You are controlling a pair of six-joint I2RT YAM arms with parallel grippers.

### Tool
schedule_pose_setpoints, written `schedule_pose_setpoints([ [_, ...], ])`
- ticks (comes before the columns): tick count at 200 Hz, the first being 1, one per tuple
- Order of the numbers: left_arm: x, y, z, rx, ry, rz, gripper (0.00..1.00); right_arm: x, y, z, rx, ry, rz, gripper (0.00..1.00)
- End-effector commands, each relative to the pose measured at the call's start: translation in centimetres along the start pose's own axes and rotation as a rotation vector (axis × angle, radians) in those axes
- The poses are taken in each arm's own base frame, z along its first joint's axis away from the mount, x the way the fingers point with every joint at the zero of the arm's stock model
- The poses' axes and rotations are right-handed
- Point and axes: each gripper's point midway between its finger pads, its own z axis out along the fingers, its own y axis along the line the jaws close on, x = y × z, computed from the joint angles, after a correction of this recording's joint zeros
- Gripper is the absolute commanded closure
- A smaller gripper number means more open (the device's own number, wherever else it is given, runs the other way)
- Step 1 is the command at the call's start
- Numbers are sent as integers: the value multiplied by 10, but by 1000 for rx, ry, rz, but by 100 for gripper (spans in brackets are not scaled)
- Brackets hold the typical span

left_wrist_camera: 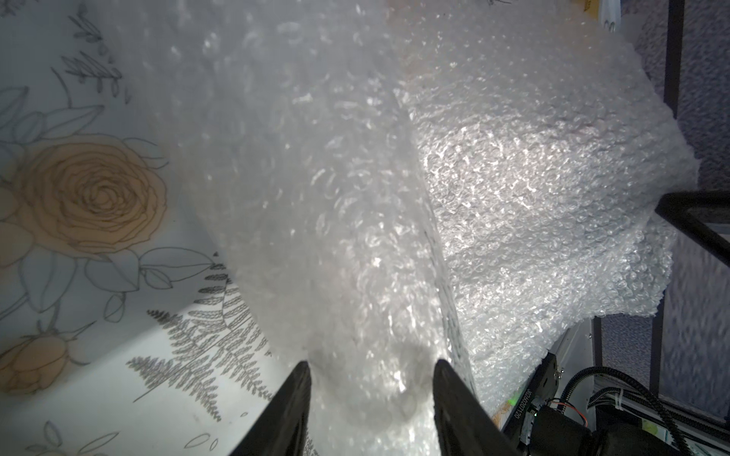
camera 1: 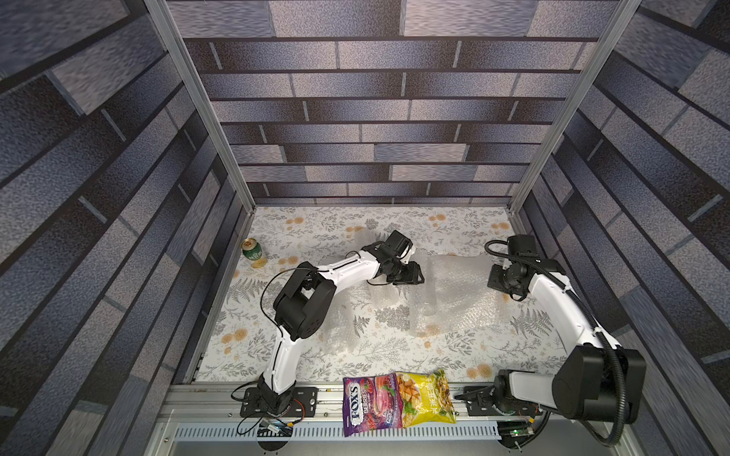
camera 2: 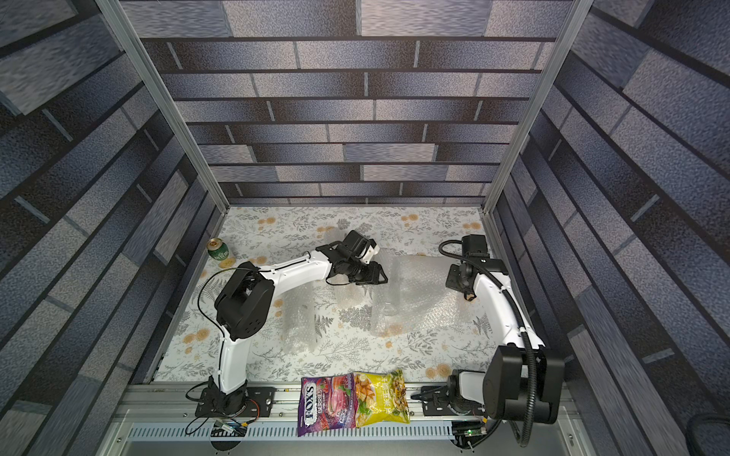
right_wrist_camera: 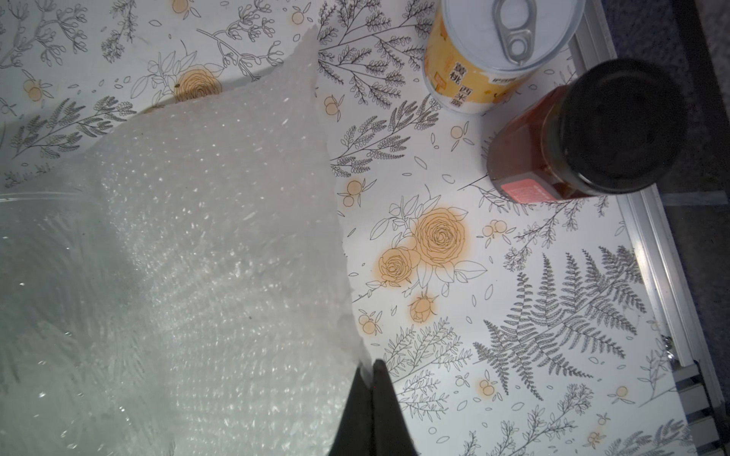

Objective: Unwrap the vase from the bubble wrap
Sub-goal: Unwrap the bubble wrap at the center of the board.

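Next, I let go of the bubble wrap's edge above the table (camera 1: 523,299) (right_wrist_camera: 524,240) with my right gripper, so that it drops close beside the jar with the dark lid.
A clear glass vase (camera 1: 426,294) (camera 2: 389,300) lies mid-table on a spread sheet of bubble wrap (camera 1: 462,292) (camera 2: 426,292). My left gripper (camera 1: 418,275) (camera 2: 380,275) (left_wrist_camera: 371,365) is shut on the vase's (left_wrist_camera: 335,256) far end, its jaws held apart by it. Blurred bubbles show over the glass; whether a layer covers it I cannot tell. My right gripper (camera 1: 501,281) (camera 2: 458,282) (right_wrist_camera: 367,365) is shut on the right edge of the bubble wrap (right_wrist_camera: 217,237), its jaws pressed together. The vase (right_wrist_camera: 47,276) shows beside it in the right wrist view.
More bubble wrap (camera 1: 339,331) lies crumpled beside the left arm. A green can (camera 1: 252,250) stands at the far left. Two snack bags (camera 1: 371,404) (camera 1: 424,396) lie on the front rail. A yellow tin (right_wrist_camera: 493,51) and a dark-lidded jar (right_wrist_camera: 584,134) stand near the right wall.
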Motion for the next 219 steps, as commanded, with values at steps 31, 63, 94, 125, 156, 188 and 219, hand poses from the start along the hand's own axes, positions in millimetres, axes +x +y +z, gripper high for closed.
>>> schedule_pose_setpoints([
  [31, -1, -9, 3, 19, 16, 15, 48, -19, -18, -22, 24, -65, 32, 100],
  [63, -2, -13, 7, 28, 22, 22, 48, -42, -19, -44, 19, -140, 42, 100],
  [94, -12, -21, 11, 45, 7, 28, 48, -52, -25, -56, 45, -173, 44, 100],
  [125, -15, -27, 14, 55, 14, 41, 48, -58, -34, -63, 70, -187, 52, 100],
  [156, -15, -23, 13, 38, 11, 35, 48, -63, -41, -68, 82, -201, 65, 100],
  [188, -20, -15, -2, -19, -57, 51, 42, -65, -45, -68, 95, -194, 70, 100],
  [219, -26, -7, -37, -112, -164, 121, 35, -66, -49, -65, 108, -184, 72, 100],
])
